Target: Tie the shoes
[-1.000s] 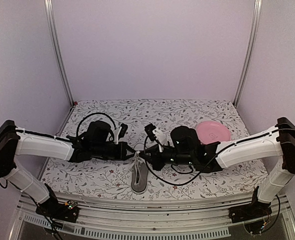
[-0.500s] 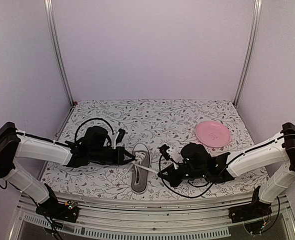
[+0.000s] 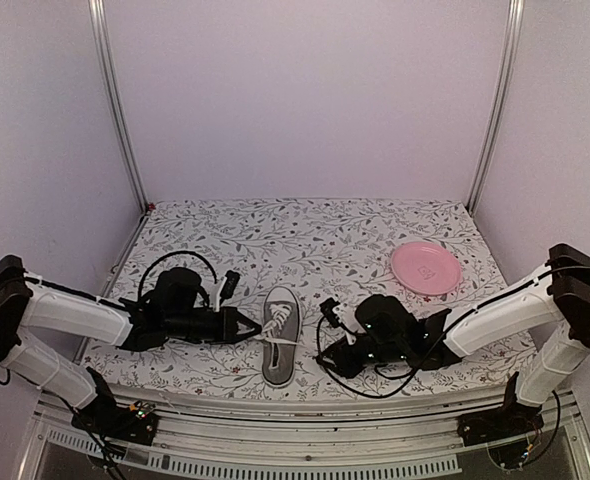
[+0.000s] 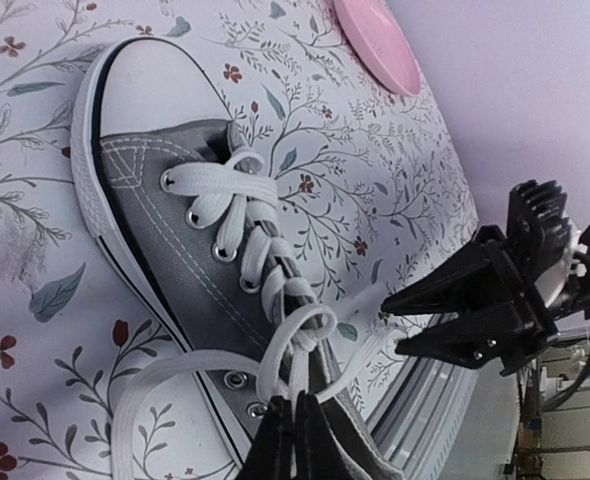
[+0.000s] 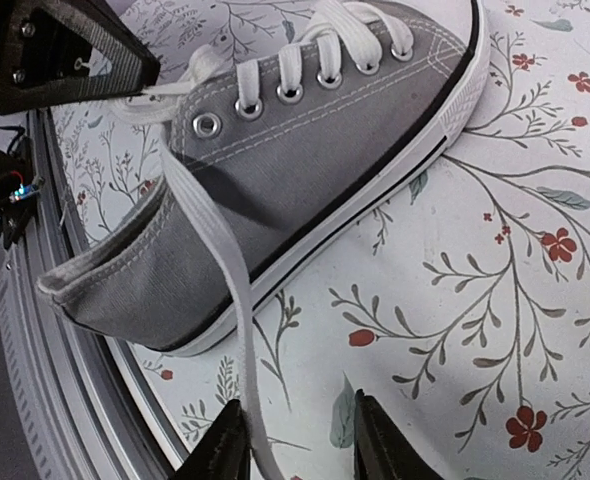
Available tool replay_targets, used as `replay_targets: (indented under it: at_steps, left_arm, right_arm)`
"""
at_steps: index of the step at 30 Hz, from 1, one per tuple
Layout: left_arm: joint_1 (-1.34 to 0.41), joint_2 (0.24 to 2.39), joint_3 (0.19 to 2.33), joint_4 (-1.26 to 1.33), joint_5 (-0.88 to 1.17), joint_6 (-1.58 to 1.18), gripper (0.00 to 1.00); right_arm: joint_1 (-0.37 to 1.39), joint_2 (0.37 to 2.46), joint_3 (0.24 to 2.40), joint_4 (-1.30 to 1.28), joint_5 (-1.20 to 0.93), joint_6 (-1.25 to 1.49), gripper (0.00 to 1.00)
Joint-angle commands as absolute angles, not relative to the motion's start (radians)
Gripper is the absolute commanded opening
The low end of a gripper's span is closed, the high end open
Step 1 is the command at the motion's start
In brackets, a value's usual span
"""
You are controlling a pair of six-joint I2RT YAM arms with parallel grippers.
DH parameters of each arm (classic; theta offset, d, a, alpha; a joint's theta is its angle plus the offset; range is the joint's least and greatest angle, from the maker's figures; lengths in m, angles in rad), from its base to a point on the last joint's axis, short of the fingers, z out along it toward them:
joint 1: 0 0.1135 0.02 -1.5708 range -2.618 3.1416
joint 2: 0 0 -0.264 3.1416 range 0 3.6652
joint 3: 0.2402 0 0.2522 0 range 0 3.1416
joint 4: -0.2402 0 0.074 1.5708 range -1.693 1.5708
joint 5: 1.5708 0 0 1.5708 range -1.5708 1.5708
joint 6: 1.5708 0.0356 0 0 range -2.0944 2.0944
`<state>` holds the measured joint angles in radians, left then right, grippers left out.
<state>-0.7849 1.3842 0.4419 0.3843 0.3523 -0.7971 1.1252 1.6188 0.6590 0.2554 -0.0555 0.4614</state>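
Next, my right gripper takes the lace nearer the shoe (image 5: pixel 237 280) before bringing it over, because the lace between its open fingers is far from the loop.
The grey shoe (image 3: pixel 279 350) lies near the table's front edge, its white toe cap pointing away from me. In the left wrist view the shoe (image 4: pixel 170 250) fills the frame. My left gripper (image 4: pixel 295 420) is shut on a loop of white lace (image 4: pixel 297 338) at the top eyelets. From above, the left gripper (image 3: pixel 254 327) sits at the shoe's left side. My right gripper (image 3: pixel 328 361) is low on the table to the right of the heel. Its jaws (image 5: pixel 295 445) stand open, and the other lace end (image 5: pixel 237 300) runs loose from the shoe (image 5: pixel 315 170) past the left finger (image 5: pixel 220 450).
A pink plate (image 3: pixel 426 266) rests at the back right of the floral tabletop (image 3: pixel 325 240). The metal rail of the table's front edge (image 3: pixel 295 398) runs just behind the shoe's heel. Enclosure walls stand on three sides.
Both arms have drawn apart from above the shoe and dropped lower. The left one pulled its lace leftward. The right gripper moved right, came down to the table and opened off its lace.
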Motion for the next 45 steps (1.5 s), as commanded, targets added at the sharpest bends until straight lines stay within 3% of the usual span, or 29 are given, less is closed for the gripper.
replay_targets:
  at_steps: [1, 8, 12, 21, 28, 45]
  left_arm:
    - [-0.778, 1.362, 0.433, 0.424, 0.37, -0.801, 0.0]
    - [-0.782, 1.354, 0.435, 0.42, 0.37, -0.799, 0.0]
    - [-0.782, 1.354, 0.437, 0.42, 0.37, -0.799, 0.0]
    - [-0.783, 1.356, 0.439, 0.421, 0.371, -0.798, 0.0]
    - [-0.79, 1.353, 0.436, 0.425, 0.378, -0.793, 0.0]
    - [-0.88, 1.422, 0.399, 0.484, 0.376, -0.802, 0.0]
  right_arm:
    - [1.126, 1.646, 0.692, 0.348, -0.13, 0.398, 0.45]
    - [1.113, 1.729, 0.773, 0.373, -0.146, 0.333, 0.63]
    - [1.105, 1.769, 0.79, 0.396, -0.179, 0.304, 0.65]
    - [1.104, 1.844, 0.816, 0.438, -0.274, 0.282, 0.43]
    - [1.077, 1.826, 0.812, 0.429, -0.194, 0.338, 0.03]
    - [0.978, 1.715, 0.833, 0.348, -0.159, 0.404, 0.02]
